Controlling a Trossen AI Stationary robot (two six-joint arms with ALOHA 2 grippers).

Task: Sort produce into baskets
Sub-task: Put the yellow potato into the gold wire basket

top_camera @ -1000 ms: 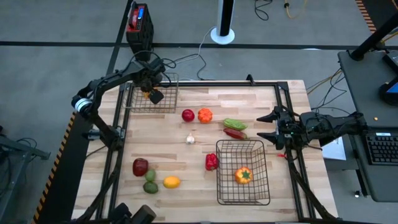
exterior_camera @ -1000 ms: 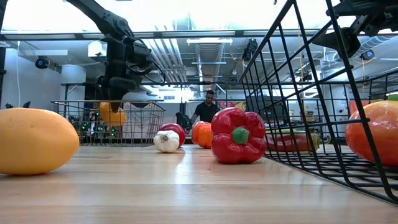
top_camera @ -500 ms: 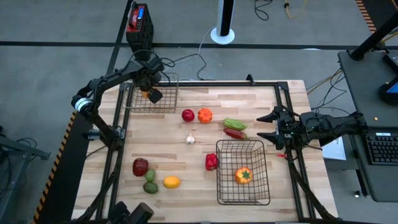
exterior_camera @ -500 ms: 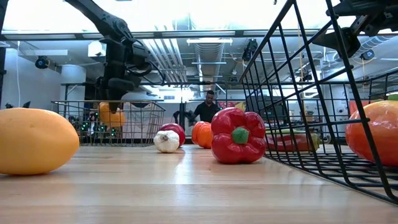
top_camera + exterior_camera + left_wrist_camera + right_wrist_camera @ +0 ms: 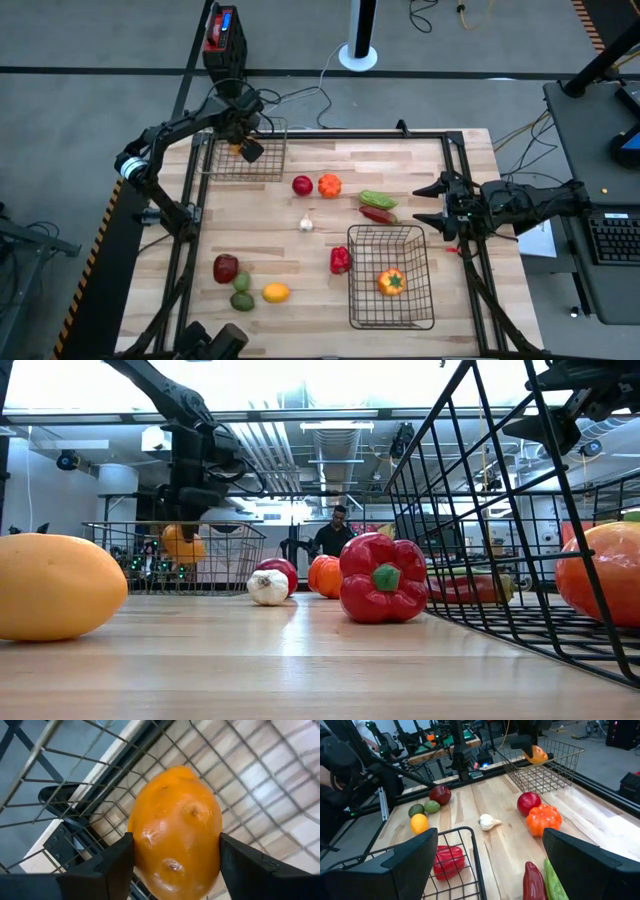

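The yellow potato will go down on the middle of the small wire basket's bottom [image 5: 240,155] [image 5: 182,837] from my left gripper.
My left gripper [image 5: 244,148] is over the small wire basket [image 5: 283,160] at the table's far left, shut on the yellow potato [image 5: 175,827], which also shows in the low view [image 5: 182,544] below the basket's rim. My right gripper [image 5: 428,203] is open and empty at the table's right edge. The large basket [image 5: 352,290] stands near right with an orange pepper [image 5: 391,282] lying on its floor. Other produce lies loose on the table. My left gripper pinches the yellow potato between its two fingers [image 5: 117,867], one on each of its opposite sides [image 5: 137,837]. The fingers come down from above into the small basket. The potato sits inside the basket walls, apparently above the floor.
On the table lie a red apple [image 5: 302,185], an orange pumpkin [image 5: 329,185], a white garlic [image 5: 306,224], a green piece [image 5: 377,199], a red chili [image 5: 377,214], a red pepper [image 5: 340,260], a dark red piece [image 5: 226,268], two green pieces [image 5: 242,292] and a yellow lemon [image 5: 275,293].
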